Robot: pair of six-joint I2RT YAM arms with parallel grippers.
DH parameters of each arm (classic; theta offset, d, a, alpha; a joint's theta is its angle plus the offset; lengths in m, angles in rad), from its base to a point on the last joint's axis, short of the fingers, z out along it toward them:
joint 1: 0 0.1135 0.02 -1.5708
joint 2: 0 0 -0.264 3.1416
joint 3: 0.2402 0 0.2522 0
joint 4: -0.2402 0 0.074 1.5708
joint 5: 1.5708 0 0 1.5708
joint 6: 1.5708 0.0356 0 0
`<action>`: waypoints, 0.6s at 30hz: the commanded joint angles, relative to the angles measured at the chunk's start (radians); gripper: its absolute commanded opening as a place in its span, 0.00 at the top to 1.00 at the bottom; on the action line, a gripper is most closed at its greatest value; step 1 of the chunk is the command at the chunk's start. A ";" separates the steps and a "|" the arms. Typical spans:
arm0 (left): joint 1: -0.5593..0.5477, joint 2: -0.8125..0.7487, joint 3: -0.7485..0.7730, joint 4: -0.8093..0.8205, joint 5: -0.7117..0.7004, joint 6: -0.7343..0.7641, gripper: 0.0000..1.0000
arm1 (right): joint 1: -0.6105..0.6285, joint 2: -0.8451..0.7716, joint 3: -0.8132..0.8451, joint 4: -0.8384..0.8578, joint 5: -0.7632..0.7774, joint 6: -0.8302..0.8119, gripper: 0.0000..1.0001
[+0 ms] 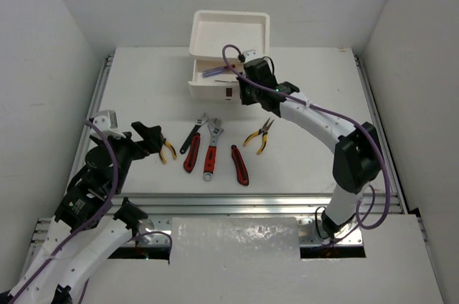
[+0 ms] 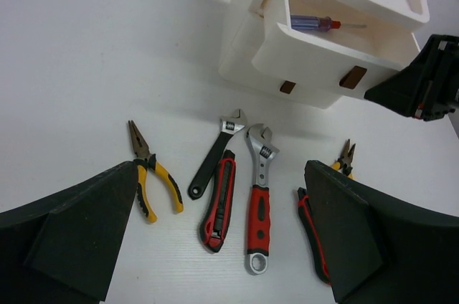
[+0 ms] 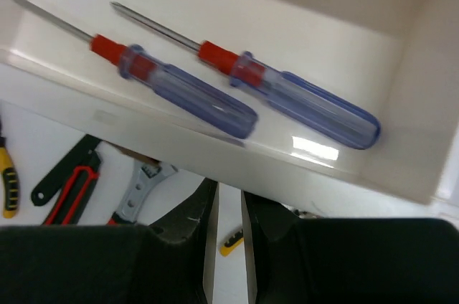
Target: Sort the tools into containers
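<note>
I have my right gripper empty beside the top drawer's dark handle, near the drawer's end, so I should open it and grip that handle (image 1: 229, 92) to push the drawer shut.
The white drawer unit (image 1: 229, 31) stands at the back, its top drawer (image 1: 215, 78) pulled out. Three blue-handled screwdrivers (image 3: 186, 92) (image 3: 301, 100) lie in that drawer. My right gripper (image 1: 247, 92) is at the drawer's front, jaws nearly together with nothing between them (image 3: 229, 211). My left gripper (image 1: 147, 135) is open and empty (image 2: 222, 247) above the tools. On the table lie yellow pliers (image 2: 152, 175), a black-handled wrench (image 2: 215, 153), a red-and-black knife-like tool (image 2: 219, 200), a red-handled wrench (image 2: 259, 196), a second red-and-black tool (image 2: 312, 232) and second yellow pliers (image 1: 259, 135).
The unit's top tray (image 1: 231, 28) has a raised rim. One lower drawer with a dark handle is closed. Aluminium rails (image 1: 251, 200) edge the table at the front and sides. White walls enclose the workspace.
</note>
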 commanded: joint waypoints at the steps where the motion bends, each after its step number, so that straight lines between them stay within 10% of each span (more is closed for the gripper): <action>1: 0.011 -0.012 -0.001 0.043 0.010 0.015 0.00 | -0.008 0.025 0.125 0.075 0.027 -0.027 0.80; 18: 0.011 -0.021 -0.004 0.047 0.021 0.019 0.00 | -0.033 0.160 0.228 0.133 -0.037 0.086 0.80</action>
